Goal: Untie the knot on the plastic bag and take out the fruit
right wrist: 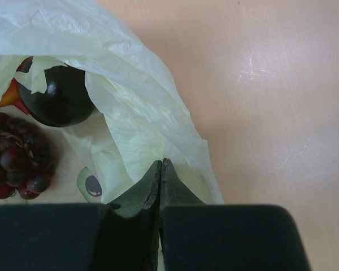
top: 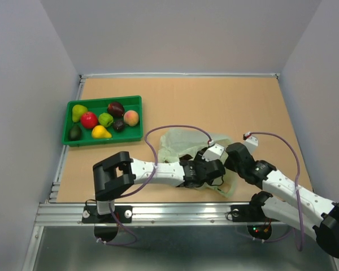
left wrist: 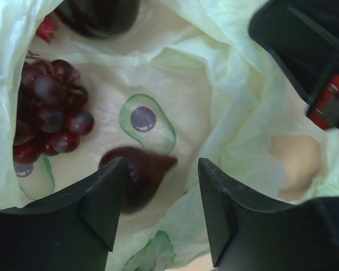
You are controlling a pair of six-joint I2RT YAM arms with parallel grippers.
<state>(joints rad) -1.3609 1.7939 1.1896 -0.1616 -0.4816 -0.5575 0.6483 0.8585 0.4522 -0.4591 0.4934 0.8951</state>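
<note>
The small dark red fruit's round end lies under one finger of my left gripper, so next I open wider and take the fruit (left wrist: 140,178) around its middle.
The plastic bag (top: 178,142) lies open at the table's near middle, and no knot shows. My left gripper (left wrist: 161,169) is open at the bag's mouth (top: 200,165). A small dark red fruit (left wrist: 140,172) lies on the bag's inside, against the gripper's left finger (left wrist: 104,197). A dark purple grape bunch (left wrist: 48,121) and a dark round fruit (left wrist: 99,14) lie deeper in. My right gripper (right wrist: 161,165) is shut on the bag's thin edge (right wrist: 141,113) and holds it up; in the top view it (top: 206,150) is beside the left gripper. The right wrist view also shows the dark fruit (right wrist: 59,96) and the grapes (right wrist: 17,164).
A green tray (top: 130,99) at the back left holds pears, a peach, a red fruit, a lime-green one and dark ones. Bare brown table (top: 231,101) lies behind and right of the bag. A metal rail (top: 175,212) runs along the near edge.
</note>
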